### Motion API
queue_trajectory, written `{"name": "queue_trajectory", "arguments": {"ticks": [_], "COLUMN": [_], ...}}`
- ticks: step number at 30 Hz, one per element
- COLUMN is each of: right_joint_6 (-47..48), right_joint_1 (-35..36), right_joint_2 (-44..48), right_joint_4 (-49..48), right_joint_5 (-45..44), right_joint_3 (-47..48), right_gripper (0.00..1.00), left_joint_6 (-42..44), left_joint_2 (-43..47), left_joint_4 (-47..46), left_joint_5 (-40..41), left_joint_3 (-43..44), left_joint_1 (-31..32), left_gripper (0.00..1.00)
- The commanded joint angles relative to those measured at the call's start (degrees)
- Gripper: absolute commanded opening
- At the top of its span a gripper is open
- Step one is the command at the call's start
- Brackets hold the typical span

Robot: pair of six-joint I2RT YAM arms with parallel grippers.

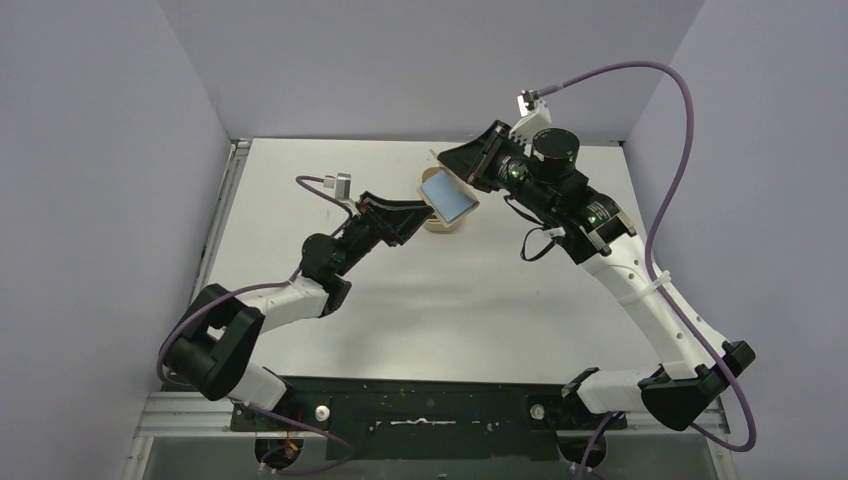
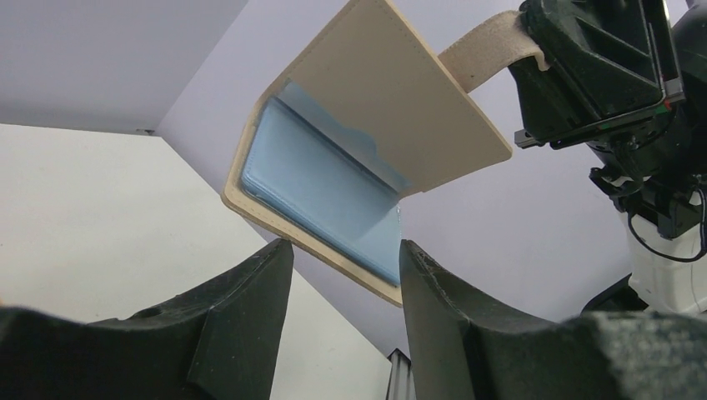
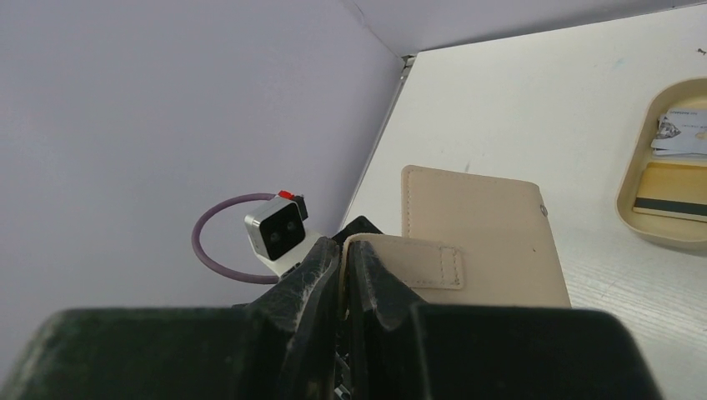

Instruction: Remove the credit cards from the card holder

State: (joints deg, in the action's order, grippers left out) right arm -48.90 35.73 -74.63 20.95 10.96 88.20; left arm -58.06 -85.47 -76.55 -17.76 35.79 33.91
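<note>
Next, my right gripper lets go of the beige card holder on the bare white table (image 1: 437, 281) just in front of the dish.
The beige card holder (image 2: 392, 92) hangs open in the air above the table's far middle. My right gripper (image 3: 345, 250) is shut on its strap tab (image 3: 417, 265). Light blue card (image 2: 321, 179) sleeves are fixed inside the holder, facing my left gripper (image 2: 346, 254). That gripper is open just below the holder, and the holder's lower edge lies at the gap between its fingertips (image 2: 271, 258). In the top view the holder's blue sleeves (image 1: 450, 197) show between the left gripper (image 1: 420, 212) and the right gripper (image 1: 470, 165).
An oval tan dish (image 3: 634, 221) lies on the table under and beside the holder, also seen as the dish (image 1: 440, 230). It holds a white card (image 3: 679, 133) and a yellow card with a black stripe (image 3: 671, 196). Grey walls enclose the table on the left, back and right.
</note>
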Motion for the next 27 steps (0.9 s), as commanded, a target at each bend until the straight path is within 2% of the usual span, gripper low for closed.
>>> {"name": "queue_trajectory", "arguments": {"ticks": [1, 13, 15, 19, 20, 27], "right_joint_6": [0.6, 0.5, 0.5, 0.6, 0.6, 1.1], "right_joint_1": [0.5, 0.6, 0.7, 0.9, 0.9, 1.3], "right_joint_2": [1.3, 1.3, 1.2, 1.3, 1.3, 1.3], "right_joint_4": [-4.4, -5.3, -5.5, -5.7, -5.8, -6.0], "right_joint_5": [0.2, 1.0, 1.2, 1.4, 1.5, 2.0], "right_joint_3": [1.7, 1.0, 1.0, 1.1, 1.2, 1.1], "right_gripper": [0.0, 0.0, 0.0, 0.0, 0.0, 0.0], "left_joint_6": [0.1, -2.5, -5.6, -14.2, -15.8, -19.9], "left_joint_2": [3.0, 1.7, 1.2, -0.8, -1.5, -5.0], "left_joint_4": [-3.7, -3.7, -3.7, -3.7, -3.7, -3.7], "left_joint_5": [1.1, 1.9, 2.8, 4.4, 4.7, 6.5], "left_joint_3": [0.0, 2.7, 3.2, 4.8, 5.2, 5.7], "left_joint_1": [-0.5, -0.4, -0.5, -0.6, -0.6, -0.7], "left_gripper": [0.45, 0.36, 0.27, 0.03, 0.0, 0.0]}}
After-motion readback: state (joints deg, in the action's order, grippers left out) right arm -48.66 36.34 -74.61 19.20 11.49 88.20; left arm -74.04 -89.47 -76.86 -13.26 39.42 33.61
